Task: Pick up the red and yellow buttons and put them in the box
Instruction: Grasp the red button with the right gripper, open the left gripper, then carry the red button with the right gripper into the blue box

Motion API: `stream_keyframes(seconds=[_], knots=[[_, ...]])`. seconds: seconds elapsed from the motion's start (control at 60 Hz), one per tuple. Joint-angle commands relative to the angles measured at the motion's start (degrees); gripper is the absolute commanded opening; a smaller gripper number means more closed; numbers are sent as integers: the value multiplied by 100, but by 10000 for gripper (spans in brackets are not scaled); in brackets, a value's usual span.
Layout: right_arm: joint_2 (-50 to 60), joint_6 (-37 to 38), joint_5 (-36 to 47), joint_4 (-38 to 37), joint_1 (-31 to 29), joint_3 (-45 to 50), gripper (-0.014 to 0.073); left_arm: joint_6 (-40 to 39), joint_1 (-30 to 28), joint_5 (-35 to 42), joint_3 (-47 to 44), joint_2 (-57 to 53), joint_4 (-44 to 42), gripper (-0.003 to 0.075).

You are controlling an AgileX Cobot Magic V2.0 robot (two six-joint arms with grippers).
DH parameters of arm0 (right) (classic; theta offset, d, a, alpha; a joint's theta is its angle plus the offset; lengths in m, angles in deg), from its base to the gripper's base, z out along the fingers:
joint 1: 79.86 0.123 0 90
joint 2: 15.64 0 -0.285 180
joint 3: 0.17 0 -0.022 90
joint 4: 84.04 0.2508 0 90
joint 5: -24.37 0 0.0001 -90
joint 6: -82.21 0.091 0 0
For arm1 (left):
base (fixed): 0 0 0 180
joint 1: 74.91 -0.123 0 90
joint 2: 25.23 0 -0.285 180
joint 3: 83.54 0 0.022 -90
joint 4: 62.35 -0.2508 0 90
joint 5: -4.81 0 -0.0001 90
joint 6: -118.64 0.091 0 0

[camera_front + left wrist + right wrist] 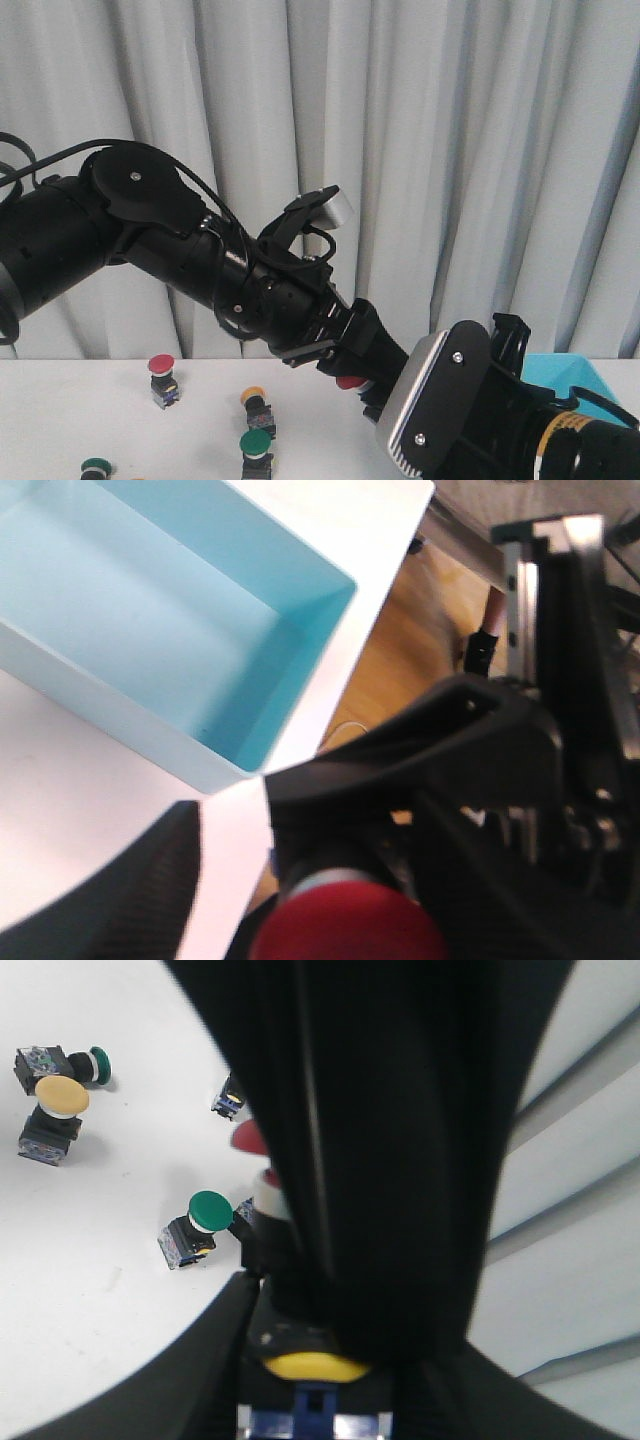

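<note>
Next, my right gripper sets the red button down inside the turquoise box [498,471], near the side of the box that faces the green buttons.
My left gripper [352,383] hangs above the table at mid right, open around a red button [348,382] that my right gripper holds. In the left wrist view that red button [345,925] fills the gap between the fingers. The turquoise box [150,610] lies beyond it with nothing showing inside, and its corner [572,370] shows at the far right in the front view. My right gripper [315,1385] is shut on the same red button [315,1367]. On the table stand another red button [161,365] and a yellow button [253,396].
Two green buttons [255,442] [96,466] sit near the front of the table. The left arm [400,1110] crosses close over my right wrist [450,400] and blocks much of its view. The table edge runs just past the box [390,570].
</note>
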Motion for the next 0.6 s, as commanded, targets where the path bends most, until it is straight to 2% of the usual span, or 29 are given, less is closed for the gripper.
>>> stream_keyframes(seconds=[0.0, 0.217, 0.383, 0.483, 0.583], knots=[[116, -48, 372, -34, -4, -185, -4, -2, 8, 337, 168, -343, 342, 550], [116, -42, 198, -34, -4, -185, -4, 248, -14, 645, 222, -553, 148, 545], [122, -3, 192, -28, -4, -185, -1, 191, -257, 612, 905, -781, -673, 488], [134, 150, 311, -28, -28, -185, 0, -68, -477, 430, 1367, -1003, -1599, 410], [134, 449, 574, -2, -221, -199, 4, -372, -633, 165, 1648, -1291, -2826, 245]])
